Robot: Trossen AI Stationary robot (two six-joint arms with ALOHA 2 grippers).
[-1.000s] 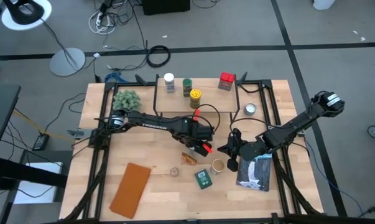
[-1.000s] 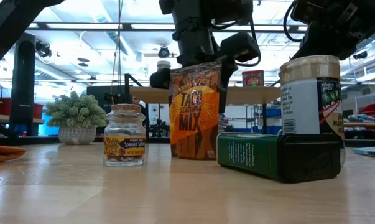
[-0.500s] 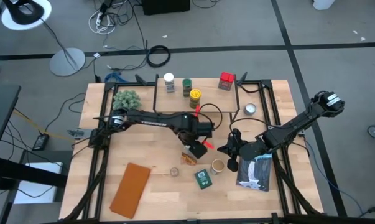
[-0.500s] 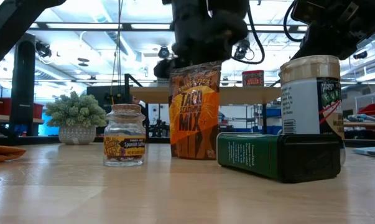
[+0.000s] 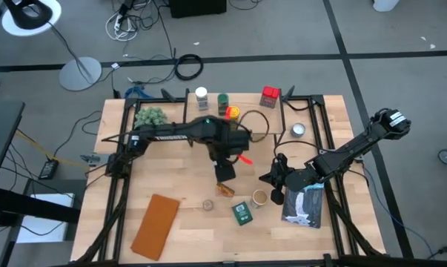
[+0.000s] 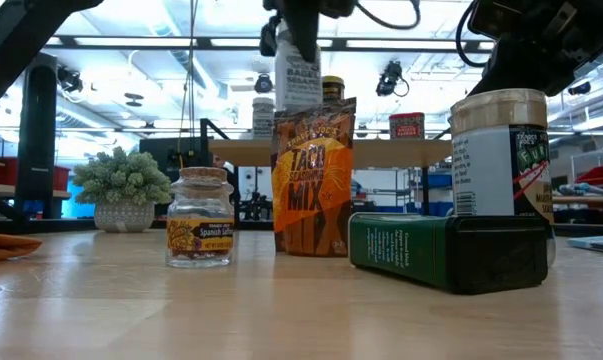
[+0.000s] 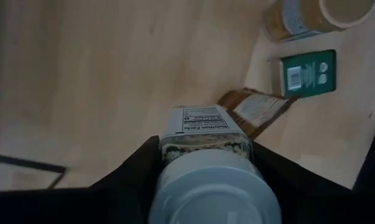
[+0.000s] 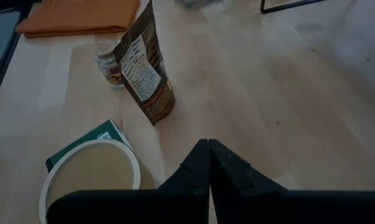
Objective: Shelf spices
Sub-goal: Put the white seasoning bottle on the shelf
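I need to open my left gripper and let go of the spice jar, still hanging above the amber packet, on the shelf [image 5: 199,123], in front of the white-lidded jar.
My left gripper [image 5: 224,169] hangs over the middle of the table, shut on a spice jar [image 7: 206,134] with a white lid [image 7: 215,193]. In the low view the jar [image 6: 298,75] hangs above the amber packet [image 6: 313,178]. The packet, a small glass jar [image 5: 207,204], a green tin [image 5: 242,213] and a tan-lidded jar [image 5: 259,197] stand on the table near its front. The shelf [image 5: 253,104] at the far edge carries a white-lidded jar [image 5: 201,94], a green-lidded one [image 5: 222,100], a yellow-lidded one [image 5: 233,113] and a red box [image 5: 270,96]. My right gripper [image 5: 276,185] waits shut beside the tan-lidded jar. My left gripper pinches the jar between its two fingers [image 7: 137,177], on opposite sides of its upper wall [image 7: 168,149] just under the lid. The fingers come from above, pointing down. The jar hangs upright, lid up, lifted clear of the table.
A blue-and-white book [image 5: 303,205] lies at the near right and a brown pad [image 5: 155,225] at the near left. A potted plant [image 5: 150,117] stands left of the shelf, a small round tin [image 5: 298,130] right of it. Black frame rails run along both table sides.
My left gripper has risen from behind the amber packet and rolled about its own axis, drifting toward the table's far edge. The white-lidded jar has come up with it and now hangs above the packet's top. The right arm has kept still.
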